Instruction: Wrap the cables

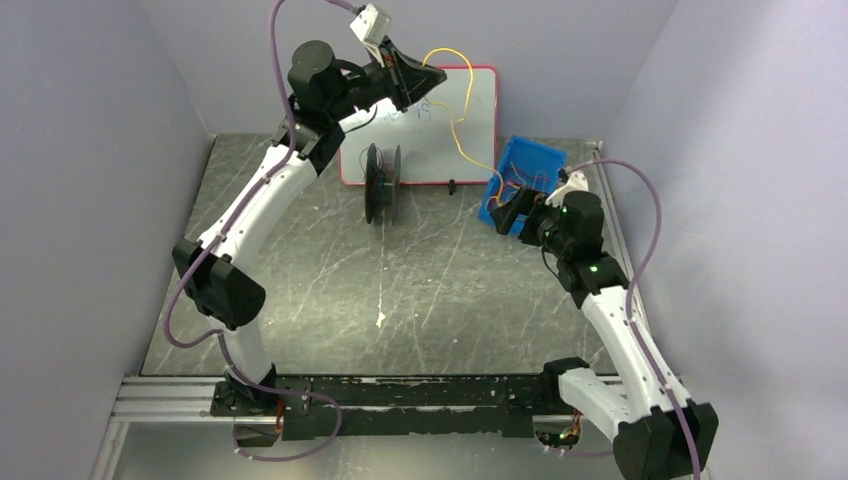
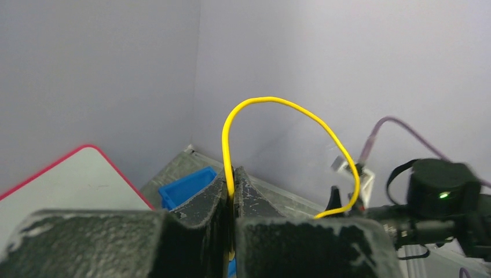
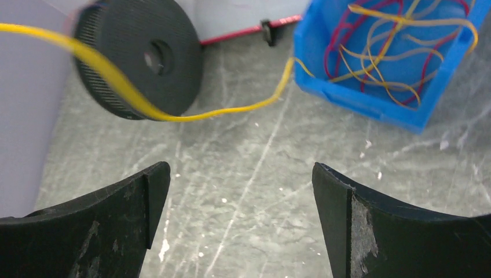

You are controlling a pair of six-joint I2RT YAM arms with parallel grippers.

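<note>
The yellow cable's part (image 1: 495,172) (image 3: 289,65) is at the blue bin's edge, on the side toward the black spool. My right gripper closes on it next.
My left gripper (image 1: 432,76) is raised high at the back, shut on a thin yellow cable (image 1: 452,125). In the left wrist view the cable (image 2: 272,101) loops up from between the closed fingers (image 2: 205,200). It runs down into a blue bin (image 1: 528,165) that holds several yellow and red cables (image 3: 382,52). My right gripper (image 1: 508,208) is open and empty, low beside the bin; its fingers (image 3: 124,200) frame bare table, with the yellow cable (image 3: 173,114) passing ahead of them. A black spool (image 1: 382,183) stands upright mid-table and also shows in the right wrist view (image 3: 142,55).
A white board with a red rim (image 1: 470,100) leans against the back wall behind the spool. Grey walls close in on the left, back and right. The blue bin sits at the back right near the table's metal edge (image 1: 612,215).
</note>
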